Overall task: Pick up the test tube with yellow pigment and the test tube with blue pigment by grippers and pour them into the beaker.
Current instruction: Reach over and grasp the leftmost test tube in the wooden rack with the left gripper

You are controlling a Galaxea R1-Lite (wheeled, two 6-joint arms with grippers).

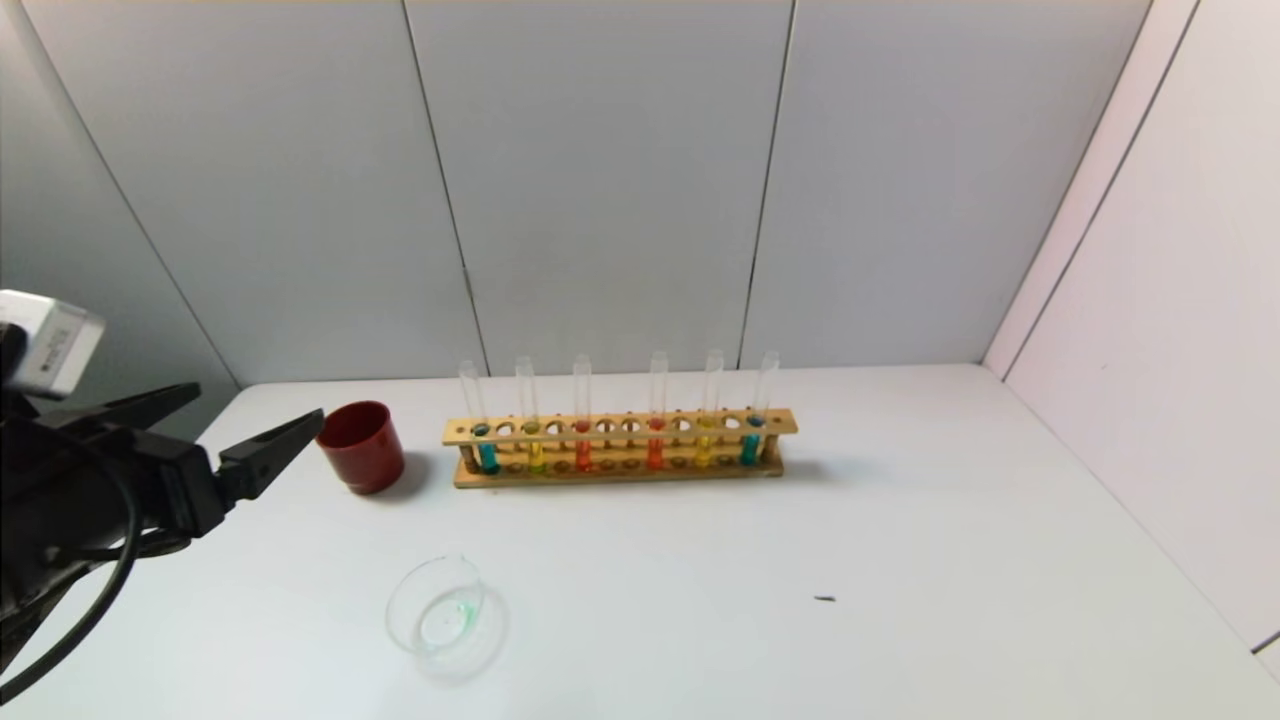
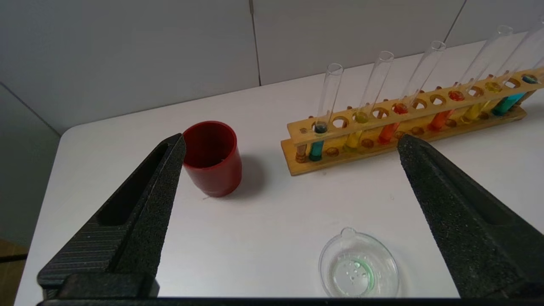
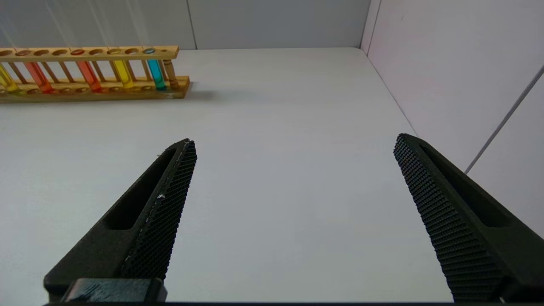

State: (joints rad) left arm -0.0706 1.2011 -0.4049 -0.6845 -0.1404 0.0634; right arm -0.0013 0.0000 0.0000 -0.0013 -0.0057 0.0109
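A test tube with blue pigment is nearest the red cup. My left gripper needs to close on the clear upper part [image 1: 474,394] [image 2: 327,98] of that test tube.
A wooden rack [image 1: 620,427] at the table's middle back holds several upright tubes. A test tube with blue pigment [image 1: 487,455] stands at its left end and another [image 1: 750,448] at its right end. A test tube with yellow pigment [image 1: 536,456] stands beside the left blue one, another [image 1: 704,450] beside the right blue one. The beaker [image 1: 440,612] sits near the front, with a faint green trace inside. My left gripper [image 1: 258,403] is open and empty, raised at the left near the red cup. My right gripper [image 3: 294,140] is open and empty over bare table, out of the head view.
A dark-red cup [image 1: 361,447] stands left of the rack. Two orange-red tubes [image 1: 583,455] stand in the rack's middle. A small dark speck [image 1: 824,599] lies on the table at the right. Grey wall panels close the back and right side.
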